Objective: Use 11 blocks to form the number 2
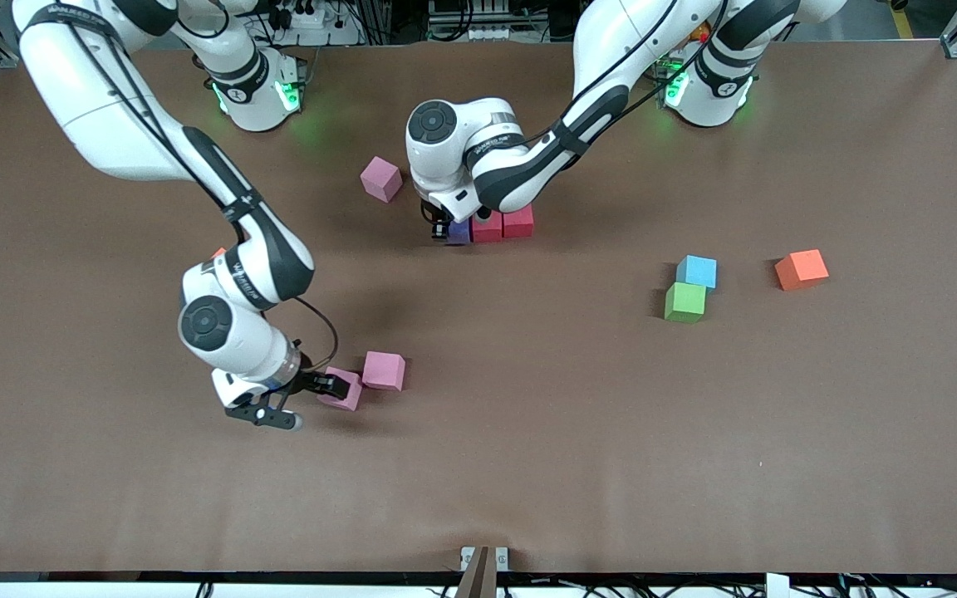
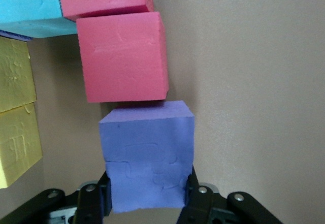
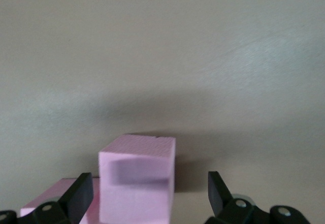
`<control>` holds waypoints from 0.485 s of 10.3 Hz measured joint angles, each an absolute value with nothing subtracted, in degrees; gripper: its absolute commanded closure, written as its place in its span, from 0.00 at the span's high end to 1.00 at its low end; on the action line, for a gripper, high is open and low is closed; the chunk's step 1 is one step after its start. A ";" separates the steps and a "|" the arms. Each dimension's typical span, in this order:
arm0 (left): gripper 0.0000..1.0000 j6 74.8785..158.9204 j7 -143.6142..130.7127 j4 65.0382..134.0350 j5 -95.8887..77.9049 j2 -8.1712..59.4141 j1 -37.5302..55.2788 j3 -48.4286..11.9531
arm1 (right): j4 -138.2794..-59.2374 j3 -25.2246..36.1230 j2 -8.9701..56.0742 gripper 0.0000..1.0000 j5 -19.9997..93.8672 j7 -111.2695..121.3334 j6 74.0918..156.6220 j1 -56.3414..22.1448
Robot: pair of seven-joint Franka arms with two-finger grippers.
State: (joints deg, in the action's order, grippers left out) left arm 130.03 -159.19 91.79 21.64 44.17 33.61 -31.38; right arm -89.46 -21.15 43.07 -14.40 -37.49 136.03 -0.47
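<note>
Next, my left gripper puts the purple block down against the end of the red row [image 1: 458,225] [image 2: 133,147] that faces the lone pink block.
My left gripper [image 1: 444,230] is shut on a purple block [image 1: 460,233], low over the table. In the left wrist view the purple block [image 2: 147,155] sits between the fingers, end-on against two red blocks [image 2: 124,56] in a row. Beside that row lie a light blue block [image 2: 28,5] and two yellow blocks [image 2: 15,74]; my left arm hides these in the front view. The red blocks [image 1: 502,223] lie mid-table. My right gripper [image 1: 312,400] is open around a pink block [image 1: 345,389]; that block [image 3: 137,183] stands between the fingers [image 3: 81,196], touching neither.
A second pink block [image 1: 384,370] lies beside the one in my right gripper. A third pink block [image 1: 381,178] lies near the red row, toward the right arm's end. Light blue [image 1: 697,271], green [image 1: 684,301] and orange [image 1: 801,269] blocks lie toward the left arm's end.
</note>
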 measured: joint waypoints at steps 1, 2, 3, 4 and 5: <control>0.24 130.11 -159.19 91.84 21.64 44.50 33.64 -31.39 | -89.31 -20.22 43.07 1.00 -14.40 -37.67 136.03 -1.81; 0.24 130.21 -159.21 91.88 21.63 44.85 33.71 -31.39 | -89.16 -19.65 43.08 1.00 -14.42 -37.68 136.04 -2.43; 0.24 130.27 -159.32 91.90 21.63 45.20 33.75 -31.40 | -89.13 -19.23 43.17 1.00 -14.60 -37.68 136.03 -2.52; 0.24 130.29 -159.39 91.92 21.63 45.42 33.75 -31.40 | -89.12 -18.79 43.44 1.00 -14.66 -37.67 136.06 -2.64; 0.24 130.29 -159.40 91.93 21.63 45.53 33.77 -31.40 | -89.12 -18.34 43.81 1.00 -14.66 -37.67 136.35 -2.97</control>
State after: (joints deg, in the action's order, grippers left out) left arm 130.29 -159.40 91.93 21.63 45.53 33.77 -31.40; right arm -89.12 -18.34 43.81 -14.66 -37.67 136.35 -2.97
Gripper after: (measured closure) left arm 0.454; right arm 0.000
